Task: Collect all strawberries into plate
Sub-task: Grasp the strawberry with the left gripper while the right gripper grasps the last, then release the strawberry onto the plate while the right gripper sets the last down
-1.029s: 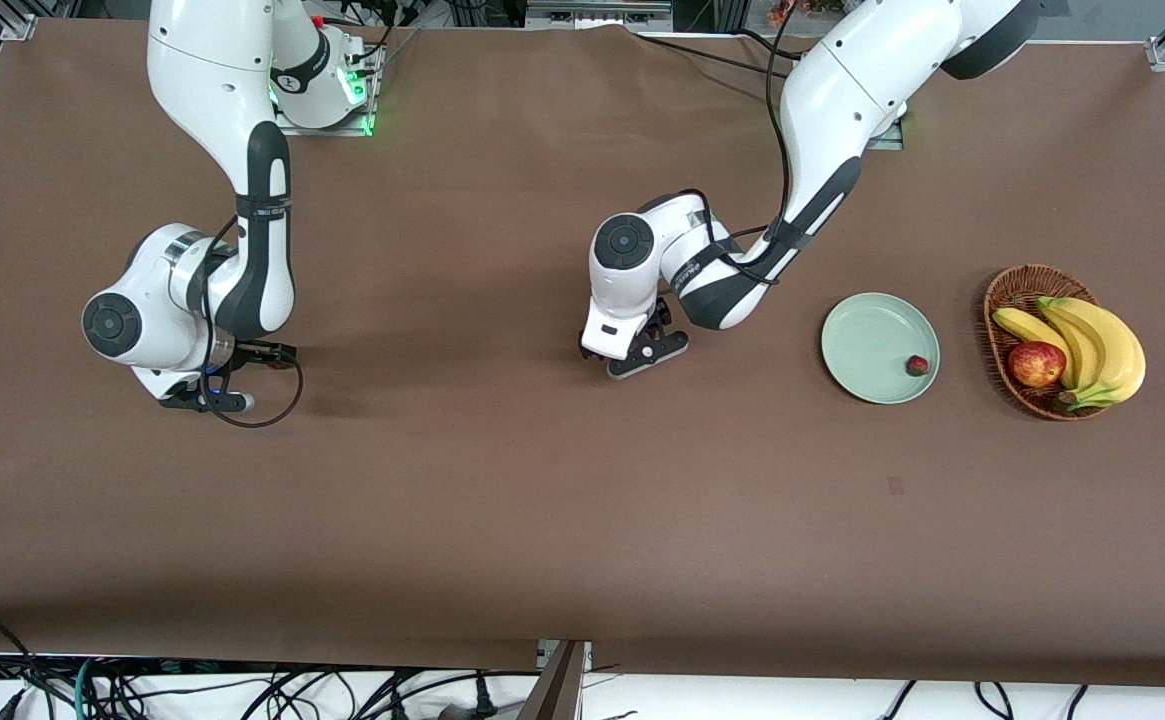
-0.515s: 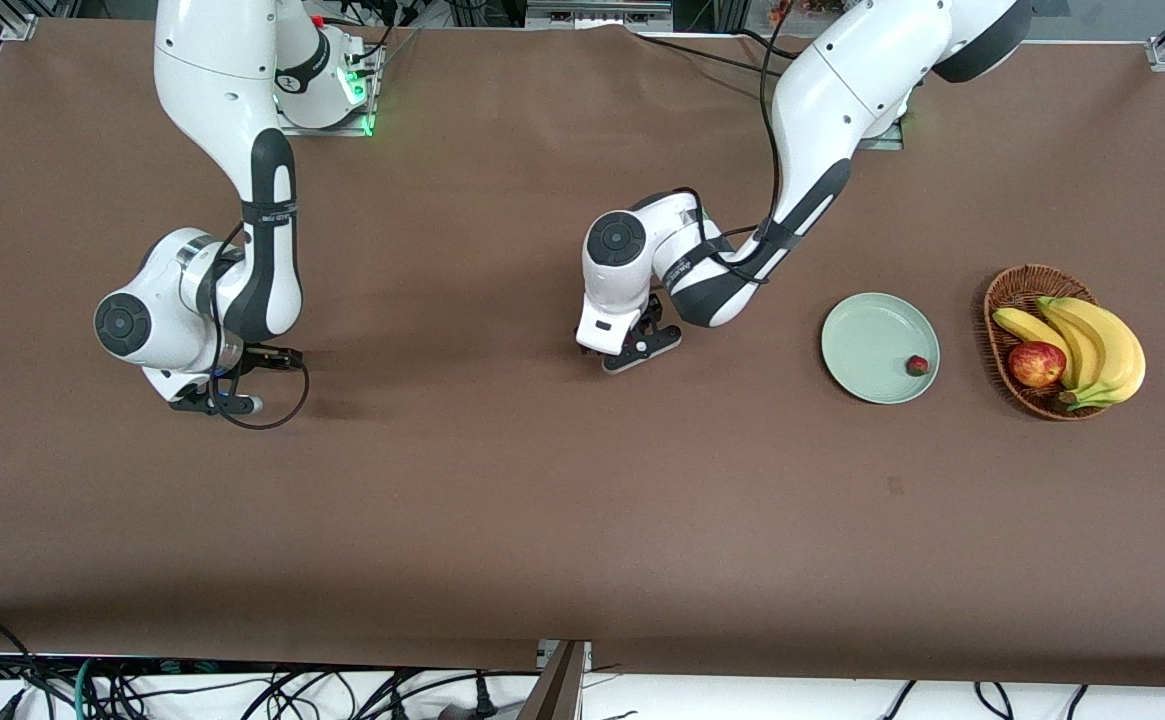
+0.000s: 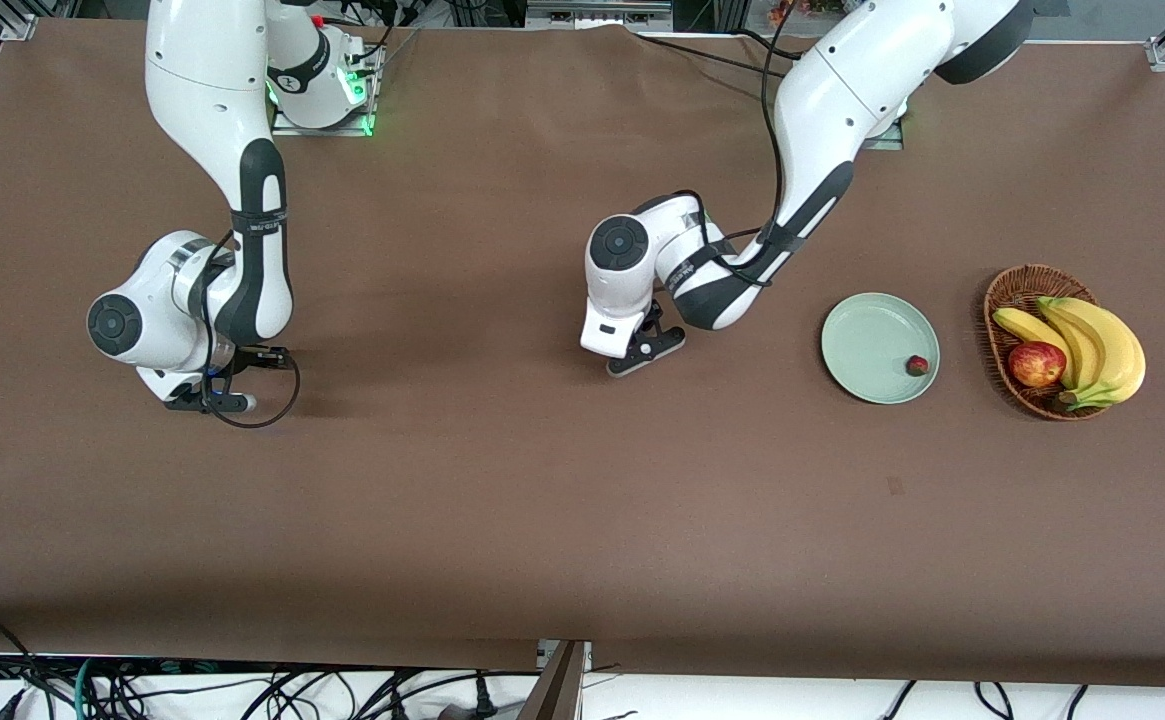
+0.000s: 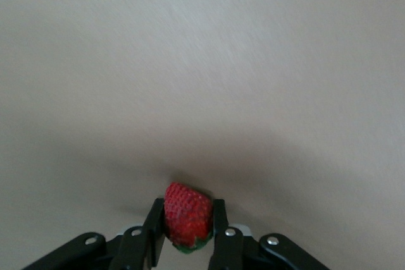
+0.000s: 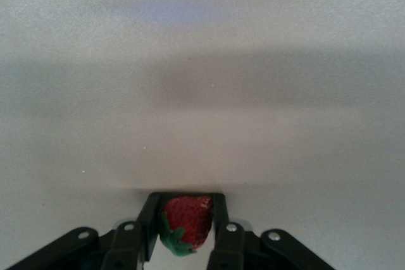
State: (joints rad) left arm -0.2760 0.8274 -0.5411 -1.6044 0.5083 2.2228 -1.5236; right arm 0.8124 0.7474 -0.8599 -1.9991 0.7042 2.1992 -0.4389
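The strawberry will go down on the brown cloth [image 3: 611, 304] that lies under my left gripper's wrist, and I should set it there with my right gripper.
The pale green plate [image 3: 867, 340] lies toward the left arm's end of the table, with one strawberry [image 3: 917, 365] in it close to its rim. My left gripper [image 3: 642, 355] is low at the table's middle. In the left wrist view, the left gripper [image 4: 188, 207] is shut on a red strawberry [image 4: 188, 222], just over the brown cloth. My right gripper [image 3: 204, 403] is down toward the right arm's end. In the right wrist view, the right gripper [image 5: 185, 202] is shut on another strawberry [image 5: 190, 219], its green cap pointing back toward the wrist.
A wicker basket [image 3: 1017, 290] with bananas [image 3: 1092, 345] and a red apple [image 3: 1036, 363] stands beside the plate, closer to the table's end. Cables loop from the right wrist [image 3: 262, 415].
Both hands shifted only slightly and stayed low over the same spots. The plate, its berry and the basket have not moved.
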